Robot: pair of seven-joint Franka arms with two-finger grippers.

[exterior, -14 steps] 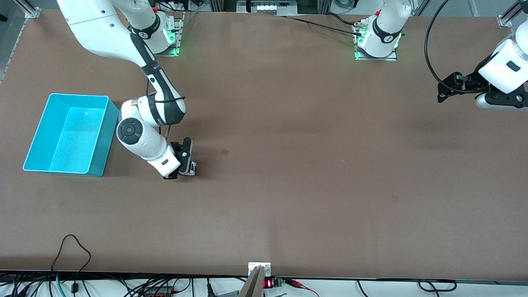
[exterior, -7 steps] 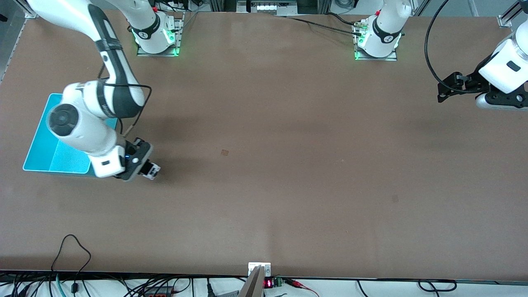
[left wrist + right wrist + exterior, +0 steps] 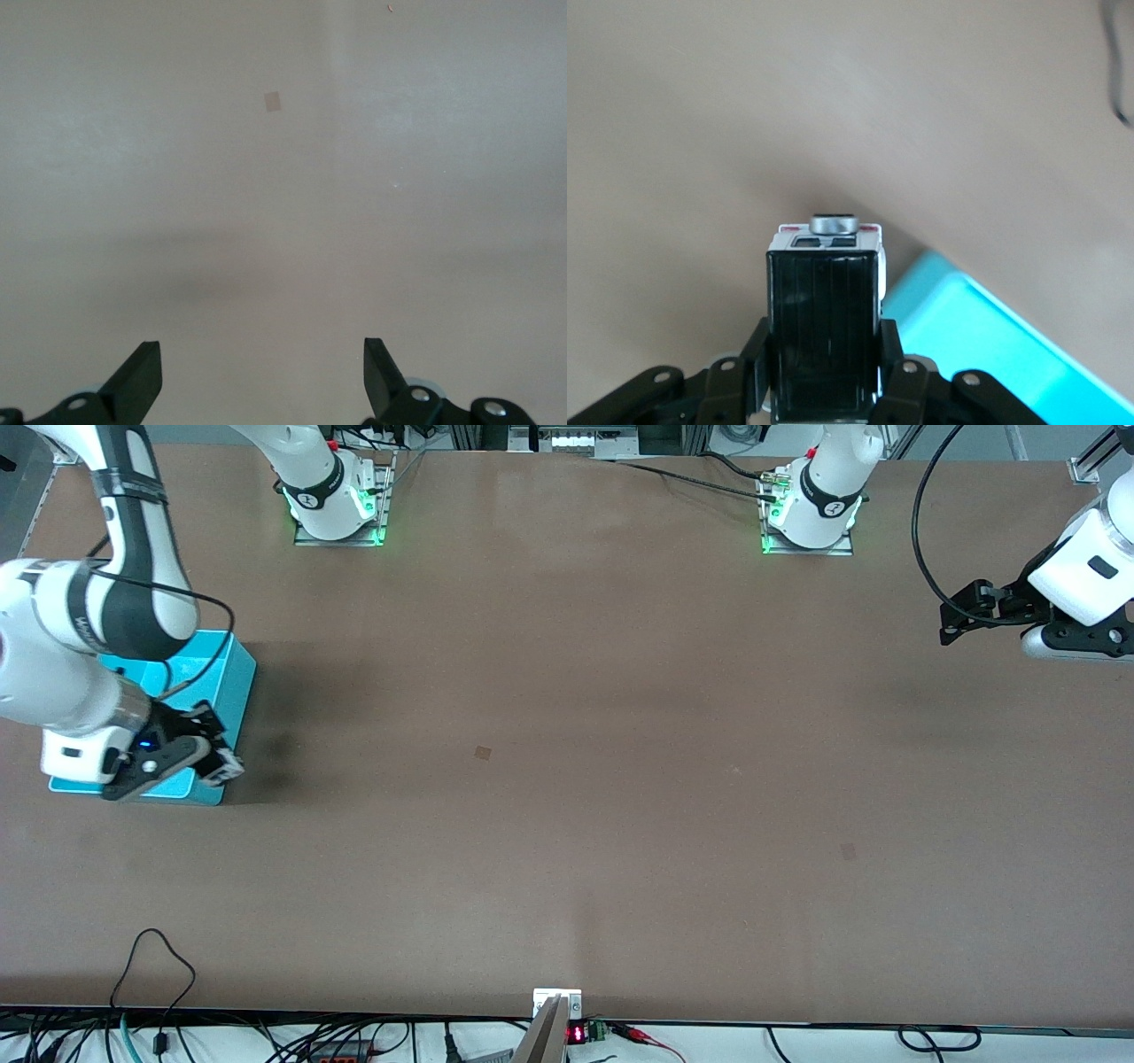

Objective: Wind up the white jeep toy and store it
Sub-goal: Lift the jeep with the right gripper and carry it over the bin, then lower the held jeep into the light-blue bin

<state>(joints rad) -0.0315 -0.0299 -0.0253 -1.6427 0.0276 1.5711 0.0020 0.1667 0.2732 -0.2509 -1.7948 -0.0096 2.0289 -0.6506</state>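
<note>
The robot's right gripper needs to release the white jeep toy inside the turquoise bin [image 3: 195,701], by the side of the bin that faces the middle of the table. The jeep is now in the air beside the bin, not yet over it.
My right gripper [image 3: 221,760] is shut on the white jeep toy [image 3: 229,763] and holds it in the air beside the near corner of the turquoise bin [image 3: 232,682]. In the right wrist view the jeep [image 3: 826,319] shows its black rear roof between the fingers [image 3: 890,354], and the bin's turquoise rim [image 3: 983,341] lies just beside it. My left gripper [image 3: 961,615] is open and empty, waiting in the air at the left arm's end of the table; its fingertips [image 3: 142,376] frame bare tabletop.
The brown table [image 3: 567,779] has small dark marks [image 3: 482,753] near its middle. Cables [image 3: 151,957] lie along the edge nearest the front camera. The right arm's body covers most of the bin.
My right arm has carried the jeep across the table toward the right arm's end, to beside the bin's near corner. The left arm has not moved.
</note>
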